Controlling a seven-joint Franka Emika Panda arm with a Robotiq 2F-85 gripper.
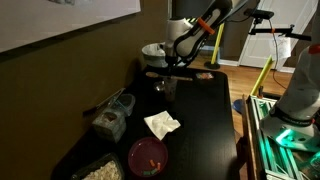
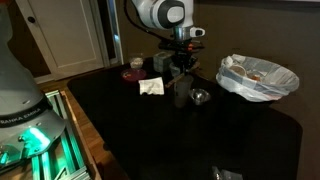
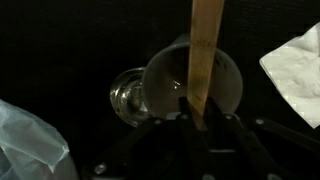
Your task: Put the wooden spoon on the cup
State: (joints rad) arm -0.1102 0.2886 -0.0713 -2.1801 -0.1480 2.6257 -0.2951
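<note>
Next, my gripper puts the light-brown wooden spoon, now held just over the cup, down across the open rim of the greyish cup (image 1: 170,78) (image 3: 198,78) and lets go, with the spoon's handle bridging both sides of the cup.
In the wrist view my gripper (image 3: 195,118) is shut on the light-brown wooden spoon (image 3: 206,45). The spoon's straight shaft runs up the picture, across the round rim of the greyish cup (image 3: 165,80) right below it. I cannot tell whether the spoon touches the rim. The spoon's head is hidden. In both exterior views the gripper (image 1: 170,68) (image 2: 182,68) hangs just over the cup (image 1: 165,88) (image 2: 183,95) on the black table.
A small shiny steel bowl (image 3: 128,95) (image 2: 201,97) lies against the cup. A white napkin (image 1: 161,123) (image 2: 151,87) (image 3: 295,60), a red bowl (image 1: 148,155) (image 2: 133,70), a plastic container (image 1: 113,112) and a bin lined with a white plastic bag (image 2: 258,78) stand around. The table edge (image 1: 236,130) is near.
</note>
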